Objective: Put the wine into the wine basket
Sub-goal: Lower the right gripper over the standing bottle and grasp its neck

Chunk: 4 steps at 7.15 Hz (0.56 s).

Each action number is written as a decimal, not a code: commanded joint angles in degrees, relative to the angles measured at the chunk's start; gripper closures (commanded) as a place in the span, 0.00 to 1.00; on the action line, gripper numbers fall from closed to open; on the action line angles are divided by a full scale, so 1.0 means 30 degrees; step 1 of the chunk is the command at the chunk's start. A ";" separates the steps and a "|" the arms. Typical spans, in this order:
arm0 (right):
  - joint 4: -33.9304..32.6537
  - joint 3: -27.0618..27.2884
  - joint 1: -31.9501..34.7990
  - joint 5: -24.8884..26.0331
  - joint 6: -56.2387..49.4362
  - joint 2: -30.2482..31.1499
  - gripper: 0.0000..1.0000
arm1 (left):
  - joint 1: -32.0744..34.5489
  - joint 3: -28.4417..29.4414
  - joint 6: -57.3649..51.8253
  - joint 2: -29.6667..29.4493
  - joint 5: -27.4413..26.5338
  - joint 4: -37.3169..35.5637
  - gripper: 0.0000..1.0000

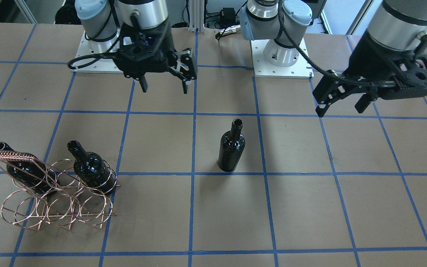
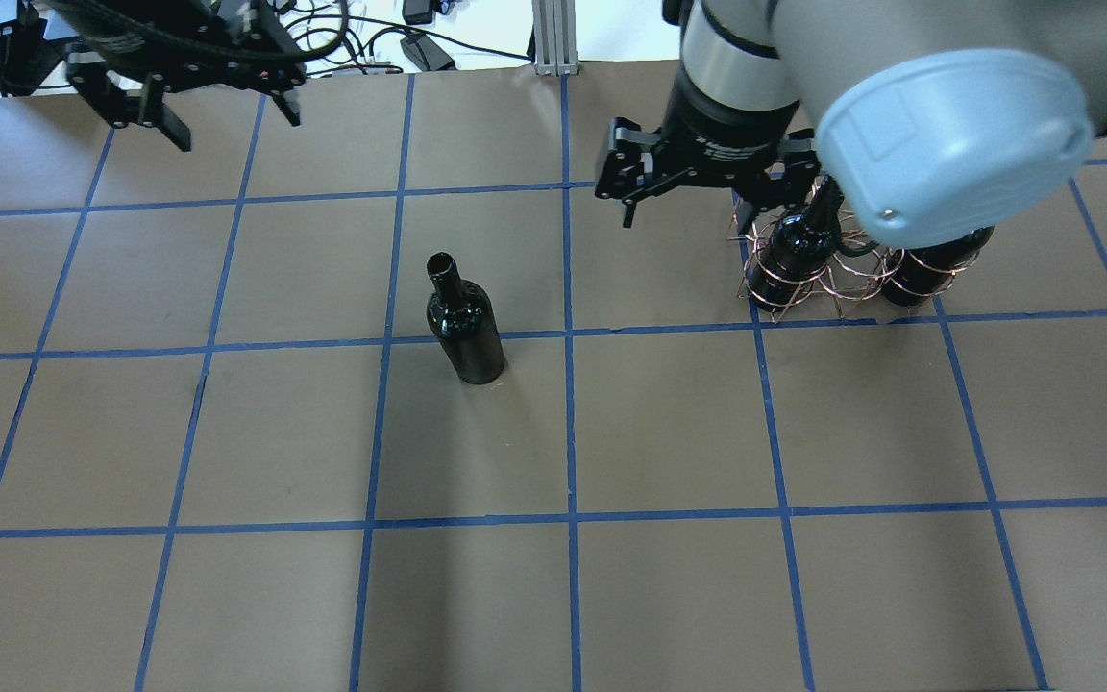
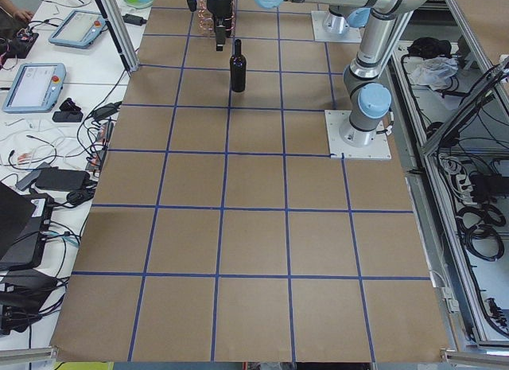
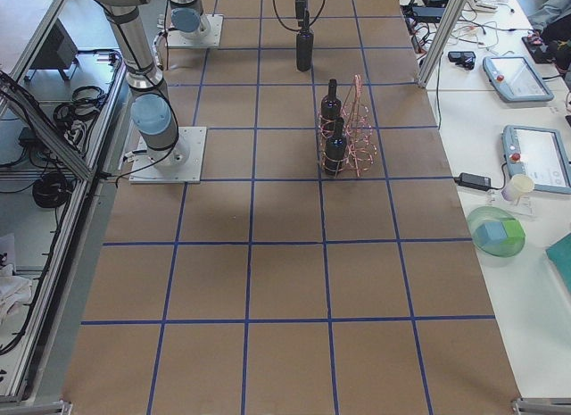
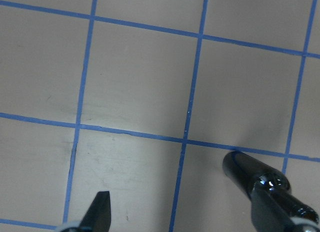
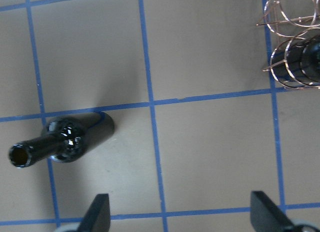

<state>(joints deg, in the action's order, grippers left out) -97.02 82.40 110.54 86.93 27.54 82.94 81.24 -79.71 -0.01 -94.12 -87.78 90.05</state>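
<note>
The robot's right gripper should next move to the standing wine bottle's neck (image 1: 236, 129) (image 6: 43, 145) and close there, above the bottle's wide body.
One glossy black wine bottle (image 1: 231, 146) stands upright and alone mid-table; it also shows in the overhead view (image 2: 464, 322) and both wrist views (image 5: 260, 184) (image 6: 65, 142). The copper wire wine basket (image 1: 58, 200) stands on the robot's right side (image 2: 837, 288) and holds two other black bottles (image 1: 91, 167) (image 1: 24, 168). My right gripper (image 1: 164, 89) is open and empty, hovering between the standing bottle and the basket (image 2: 686, 213). My left gripper (image 1: 339, 111) is open and empty, high up and off to the other side of the bottle (image 2: 236, 130).
The table is brown paper with a blue tape grid (image 2: 573, 423). The two arm bases (image 1: 280, 55) stand at the robot's edge. Side benches hold tablets and cables (image 3: 48, 75).
</note>
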 commanded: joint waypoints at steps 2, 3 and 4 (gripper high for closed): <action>-0.0847 -0.1656 0.3837 0.0115 0.5220 -0.3117 0.00 | -0.0743 -0.0439 -0.1460 0.0989 -0.0068 0.1937 0.00; -0.1520 -0.1656 0.4455 0.0376 0.5726 -0.4081 0.00 | -0.0713 -0.0904 -0.1692 0.0964 -0.0010 0.1656 0.00; -0.1817 -0.1656 0.4520 0.0669 0.5557 -0.4671 0.00 | -0.0858 -0.1170 -0.1666 0.1080 0.0107 0.1653 0.00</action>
<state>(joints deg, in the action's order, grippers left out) -100.89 77.51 122.79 87.97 43.36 71.70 78.96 -82.14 -4.80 -91.29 -87.77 94.87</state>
